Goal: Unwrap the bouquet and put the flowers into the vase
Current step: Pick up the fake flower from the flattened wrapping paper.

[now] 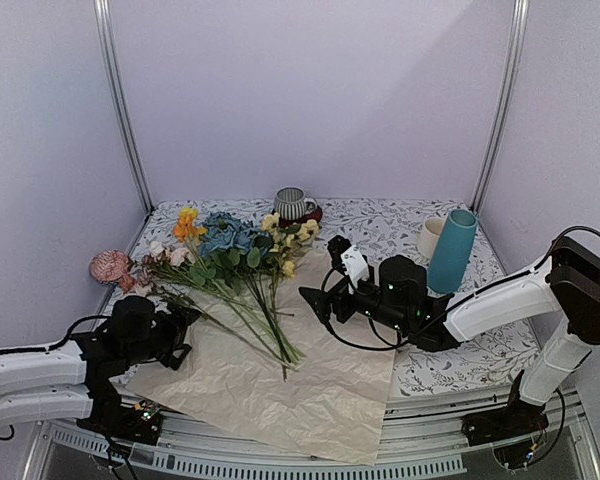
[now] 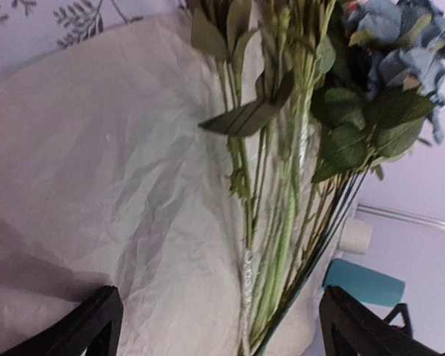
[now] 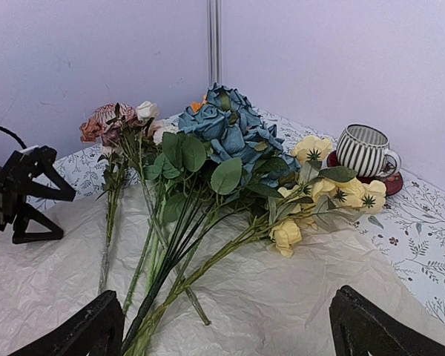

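I will move toward the blooms and grip only the outer leafy stem (image 2: 248,222), just below its leaves, because the stems are crowded together between my left gripper's fingers.
The bouquet lies opened out: the flowers (image 1: 235,262) rest in a loose fan on the flat, crinkled peach paper (image 1: 280,385), blooms toward the back. My left gripper (image 1: 183,335) is open at the left of the stems. In the left wrist view the stems (image 2: 282,222) run up between its wide-apart fingers (image 2: 89,326), untouched. My right gripper (image 1: 318,280) is open to the right of the stems, facing the flowers (image 3: 230,148), with bare paper (image 3: 282,297) between its fingers (image 3: 378,330). The teal vase (image 1: 451,250) stands upright at the back right.
A cream mug (image 1: 430,238) stands just left of the vase. A striped grey cup (image 1: 293,204) sits on a dark red saucer at the back middle. A pink round object (image 1: 110,266) lies at the table's left edge. The paper overhangs the front edge.
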`<state>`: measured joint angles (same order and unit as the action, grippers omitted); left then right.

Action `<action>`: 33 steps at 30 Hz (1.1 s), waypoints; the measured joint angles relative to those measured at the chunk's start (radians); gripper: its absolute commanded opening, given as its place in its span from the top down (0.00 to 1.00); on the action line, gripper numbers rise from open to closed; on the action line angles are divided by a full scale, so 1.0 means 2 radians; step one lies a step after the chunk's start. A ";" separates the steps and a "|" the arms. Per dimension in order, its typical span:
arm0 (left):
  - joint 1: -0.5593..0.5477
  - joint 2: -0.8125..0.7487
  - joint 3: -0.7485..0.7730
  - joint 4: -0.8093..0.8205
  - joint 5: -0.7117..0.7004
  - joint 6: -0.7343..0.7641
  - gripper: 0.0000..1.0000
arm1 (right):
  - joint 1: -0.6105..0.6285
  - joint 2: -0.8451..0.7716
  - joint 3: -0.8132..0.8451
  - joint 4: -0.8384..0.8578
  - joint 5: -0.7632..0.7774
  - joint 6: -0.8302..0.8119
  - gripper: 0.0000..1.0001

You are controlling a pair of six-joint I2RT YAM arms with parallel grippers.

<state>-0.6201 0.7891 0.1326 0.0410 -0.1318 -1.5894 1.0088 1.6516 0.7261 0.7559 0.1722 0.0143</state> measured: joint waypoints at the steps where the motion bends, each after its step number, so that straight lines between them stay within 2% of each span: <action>1: -0.014 0.012 0.002 -0.001 -0.006 -0.007 0.08 | 0.000 0.000 0.000 0.000 0.000 0.000 0.01; 6: -0.074 0.063 0.028 0.001 -0.039 -0.041 0.11 | 0.000 0.000 0.000 0.000 0.000 0.000 0.01; 10: -0.083 0.103 0.047 0.013 -0.053 -0.052 0.13 | 0.000 0.000 0.000 0.000 0.000 0.000 0.01; 19: -0.080 0.170 0.078 0.026 -0.066 -0.053 0.15 | 0.000 0.000 0.000 0.000 -0.001 0.000 0.01; 26: -0.035 0.216 0.092 0.049 -0.031 -0.046 0.21 | 0.000 0.000 0.000 0.000 -0.001 0.000 0.01; 33: -0.024 0.262 0.109 0.087 -0.006 -0.046 0.30 | 0.000 0.000 0.000 0.000 -0.001 0.000 0.01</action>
<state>-0.6682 1.3140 0.3508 0.2142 -0.1432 -1.6806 1.0088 1.6516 0.7261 0.7555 0.1696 0.0143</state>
